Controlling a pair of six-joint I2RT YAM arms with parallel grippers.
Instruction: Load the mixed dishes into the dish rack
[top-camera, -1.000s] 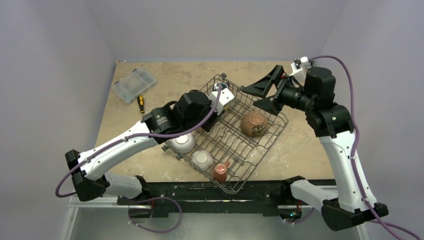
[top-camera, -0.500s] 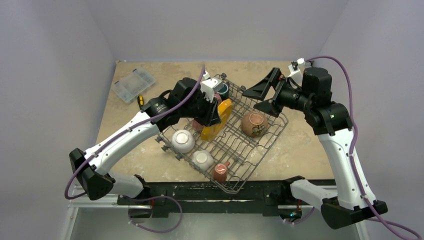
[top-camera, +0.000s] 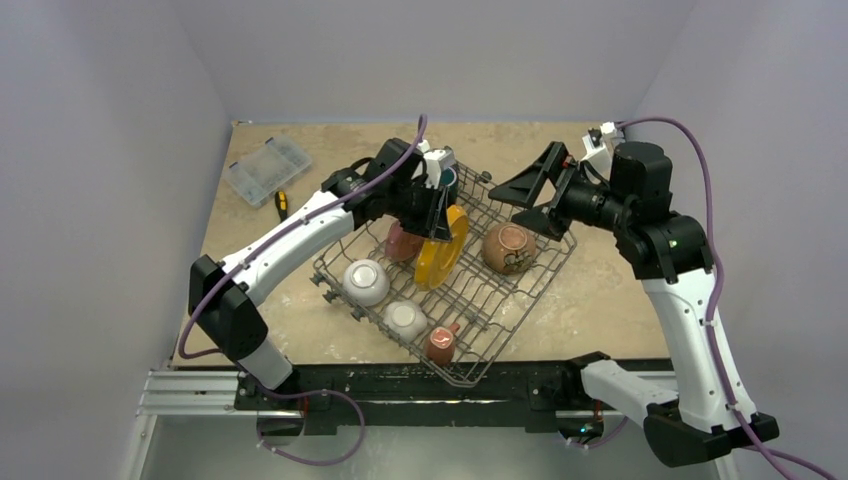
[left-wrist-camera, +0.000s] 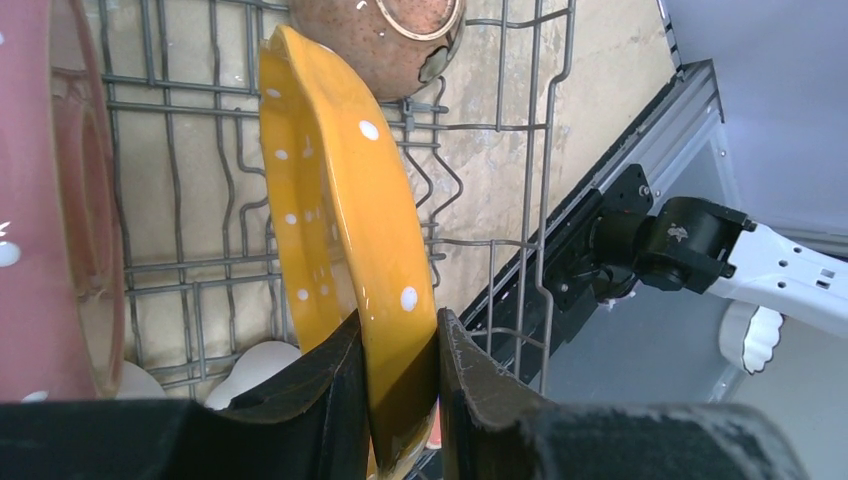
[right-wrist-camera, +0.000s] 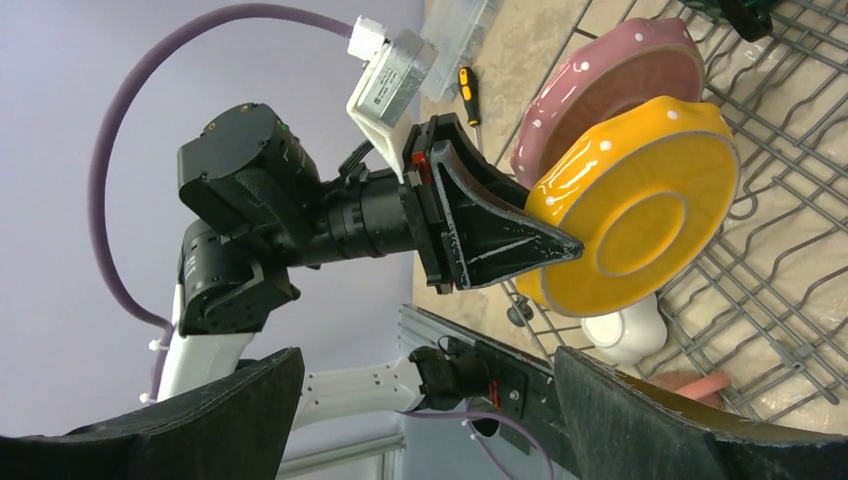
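Note:
My left gripper needs to let go of the yellow plate upright in the rack slots (top-camera: 452, 257) (left-wrist-camera: 335, 225) between the pink plate and the brown bowl.
The grey wire dish rack (top-camera: 522, 311) lies at an angle mid-table. My left gripper (top-camera: 432, 222) is shut on the rim of the yellow plate (top-camera: 441, 255), which it holds on edge just above the rack, beside the pink white-dotted plate (top-camera: 401, 243). In the left wrist view the fingers (left-wrist-camera: 335, 375) pinch the yellow plate (left-wrist-camera: 340, 200). The brown bowl (top-camera: 508, 247), white bowl (top-camera: 365, 282), small floral bowl (top-camera: 405, 319), red-and-white mug (top-camera: 441, 342) and dark teal mug (top-camera: 450, 181) sit in the rack. My right gripper (top-camera: 527, 195) is open and empty above the rack's far right side.
A clear plastic box (top-camera: 267, 168) and a screwdriver (top-camera: 281, 207) lie on the table at the far left. Walls close in on three sides. The black rail (top-camera: 400, 380) runs along the near edge.
My left arm has swung toward the far side, bringing the yellow plate from a tilt to standing on edge beside the pink plate. The right gripper has hardly moved.

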